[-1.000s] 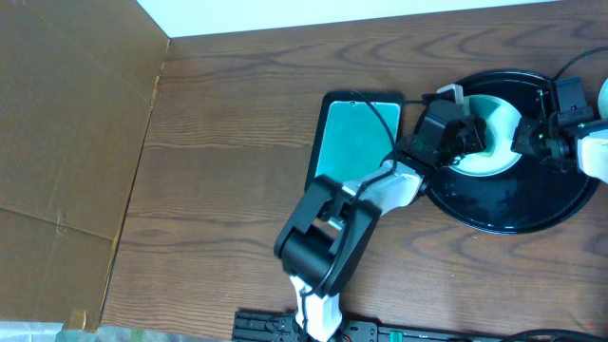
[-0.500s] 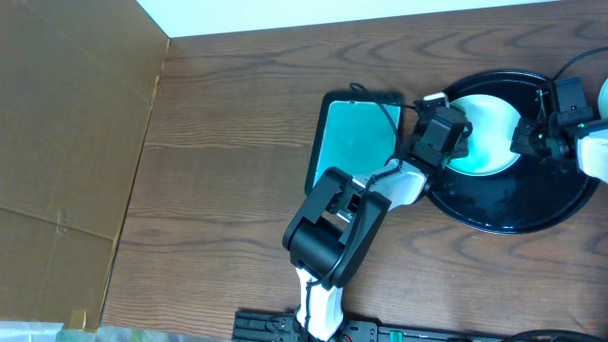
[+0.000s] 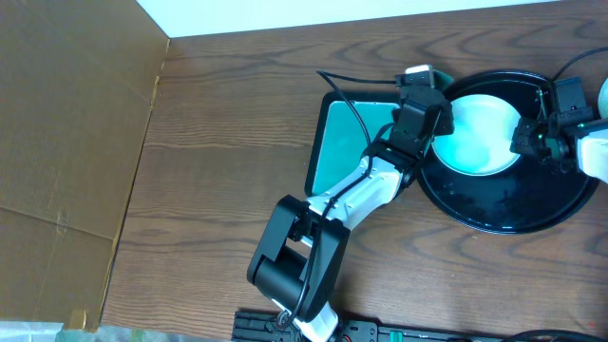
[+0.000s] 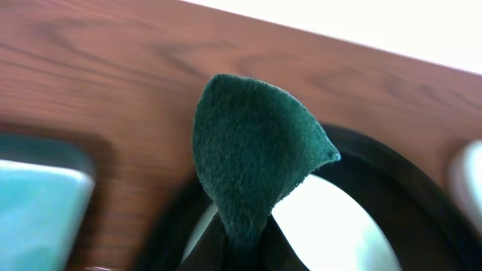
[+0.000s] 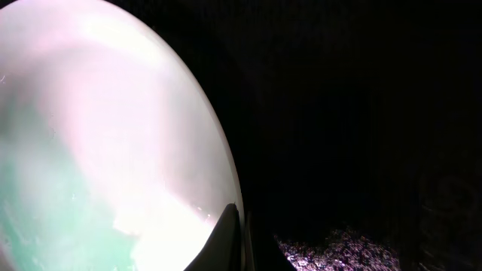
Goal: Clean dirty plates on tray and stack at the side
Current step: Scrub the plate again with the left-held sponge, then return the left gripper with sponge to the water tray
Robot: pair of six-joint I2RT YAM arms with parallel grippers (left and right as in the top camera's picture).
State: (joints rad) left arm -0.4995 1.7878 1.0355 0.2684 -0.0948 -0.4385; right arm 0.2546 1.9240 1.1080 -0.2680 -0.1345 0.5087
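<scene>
Next, my left gripper lets go of the dark green scouring pad in the middle of the rectangular black-rimmed dish (image 3: pixel 354 154).
A white plate (image 3: pixel 480 133) with a teal smear lies on the round black tray (image 3: pixel 513 204) at the right. My left gripper (image 3: pixel 420 78) is shut on a dark green scouring pad (image 4: pixel 252 162) and sits at the tray's left rim, off the plate. The plate also shows in the left wrist view (image 4: pixel 339 233). My right gripper (image 3: pixel 524 136) is shut on the plate's right rim (image 5: pixel 113 150), with one finger above the edge and one below. A second white plate (image 3: pixel 604 92) shows partly at the right edge.
A rectangular black-rimmed dish with teal inside (image 3: pixel 350 142) lies just left of the tray, under my left arm. A cardboard panel (image 3: pixel 66 123) covers the table's left side. A white wall (image 3: pixel 380 11) runs along the far edge.
My left gripper has lifted the pad off the plate and moved up and left to the tray's rim. The teal smear is spread wider. The right gripper has not moved.
</scene>
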